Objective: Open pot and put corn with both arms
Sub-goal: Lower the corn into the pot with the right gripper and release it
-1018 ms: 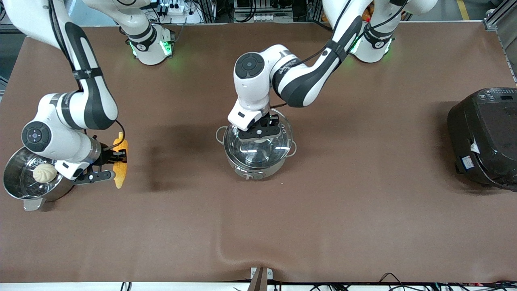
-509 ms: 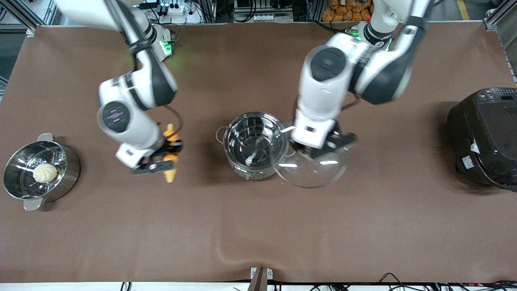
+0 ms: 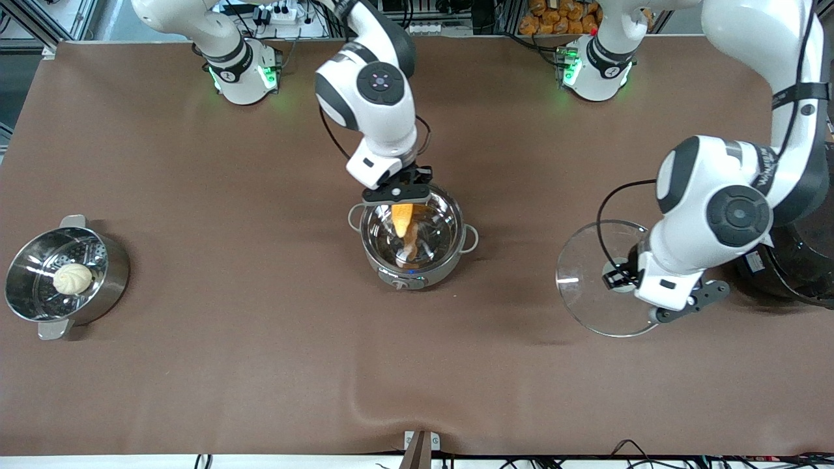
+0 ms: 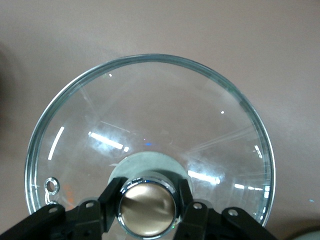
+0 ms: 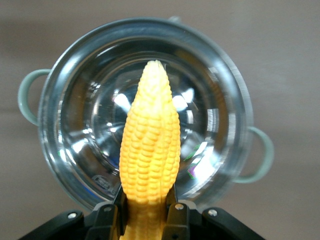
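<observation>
Next, my left gripper lets go of the glass lid on the table (image 3: pixel 576 284) between the steel pot and the black rice cooker.
The steel pot (image 3: pixel 449 257) stands open at the table's middle, its control knob toward the front camera. My right gripper (image 3: pixel 399 195) is shut on the yellow corn (image 3: pixel 404 219) and holds it over the pot's mouth, tip pointing down. In the right wrist view the corn (image 5: pixel 150 150) hangs over the pot (image 5: pixel 75 100) between the fingers (image 5: pixel 176 216). My left gripper (image 3: pixel 627 277) is shut on the copper knob (image 4: pixel 147 210) of the glass lid (image 3: pixel 586 286), held over the table toward the left arm's end. The lid (image 4: pixel 150 110) fills the left wrist view.
A steel steamer pot (image 3: pixel 111 273) with a pale bun (image 3: pixel 72 278) in it stands at the right arm's end. A big black rice cooker (image 3: pixel 798 260) stands at the left arm's end, close beside the left arm's wrist.
My left arm has carried the lid off the pot toward the rice cooker. My right arm has carried the corn from the table beside the pot to over the pot's mouth.
</observation>
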Controlling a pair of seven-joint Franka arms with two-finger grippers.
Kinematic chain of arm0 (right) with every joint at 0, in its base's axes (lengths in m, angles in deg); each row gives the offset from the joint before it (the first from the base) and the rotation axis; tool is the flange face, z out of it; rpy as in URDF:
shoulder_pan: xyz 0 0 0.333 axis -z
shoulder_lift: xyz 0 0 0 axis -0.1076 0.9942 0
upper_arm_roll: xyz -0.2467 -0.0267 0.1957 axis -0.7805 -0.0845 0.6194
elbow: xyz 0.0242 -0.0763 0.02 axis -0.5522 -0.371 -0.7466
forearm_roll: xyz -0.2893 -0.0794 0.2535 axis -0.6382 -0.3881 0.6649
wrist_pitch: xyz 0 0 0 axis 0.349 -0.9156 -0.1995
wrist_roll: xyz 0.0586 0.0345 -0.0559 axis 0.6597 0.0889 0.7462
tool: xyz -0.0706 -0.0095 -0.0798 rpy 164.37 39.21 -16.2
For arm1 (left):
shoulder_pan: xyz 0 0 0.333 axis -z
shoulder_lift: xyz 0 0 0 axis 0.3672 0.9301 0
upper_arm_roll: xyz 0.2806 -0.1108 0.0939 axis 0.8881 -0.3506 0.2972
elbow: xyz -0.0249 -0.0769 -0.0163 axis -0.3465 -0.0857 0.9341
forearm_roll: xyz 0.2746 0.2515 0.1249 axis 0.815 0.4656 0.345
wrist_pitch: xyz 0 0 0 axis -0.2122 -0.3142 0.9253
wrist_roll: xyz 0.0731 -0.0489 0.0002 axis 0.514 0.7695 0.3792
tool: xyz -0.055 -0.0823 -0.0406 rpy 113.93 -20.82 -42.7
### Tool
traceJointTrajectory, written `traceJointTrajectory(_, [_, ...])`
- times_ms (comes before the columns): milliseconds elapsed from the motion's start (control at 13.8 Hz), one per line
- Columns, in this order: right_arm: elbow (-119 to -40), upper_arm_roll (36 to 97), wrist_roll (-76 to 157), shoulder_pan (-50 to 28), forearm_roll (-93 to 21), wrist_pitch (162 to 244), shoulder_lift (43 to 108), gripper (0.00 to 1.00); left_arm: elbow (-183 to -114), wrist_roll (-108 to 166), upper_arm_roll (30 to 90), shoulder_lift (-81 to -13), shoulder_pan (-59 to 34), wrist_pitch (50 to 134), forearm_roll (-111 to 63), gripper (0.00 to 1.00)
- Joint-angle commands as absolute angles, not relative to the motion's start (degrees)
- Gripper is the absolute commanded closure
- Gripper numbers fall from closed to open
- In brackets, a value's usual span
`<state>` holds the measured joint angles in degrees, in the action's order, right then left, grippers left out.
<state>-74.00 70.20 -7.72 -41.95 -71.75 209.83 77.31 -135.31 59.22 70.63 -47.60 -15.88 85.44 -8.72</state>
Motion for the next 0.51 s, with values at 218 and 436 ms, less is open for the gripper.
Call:
traceJointTrajectory(218, [-68.0, 69.2, -8.6, -41.4, -71.9, 211.9, 84.6, 0.24, -161.7, 57.6, 69.9, -57.4, -17.2, 112.7, -10.1, 1.0])
traceJointTrajectory(436, [-67.9, 69.1, -8.3, -41.2, -72.0, 211.6, 84.4, 0.0, -161.5, 56.1, 70.0, -51.3, -17.1, 117.4, -9.4, 1.0])
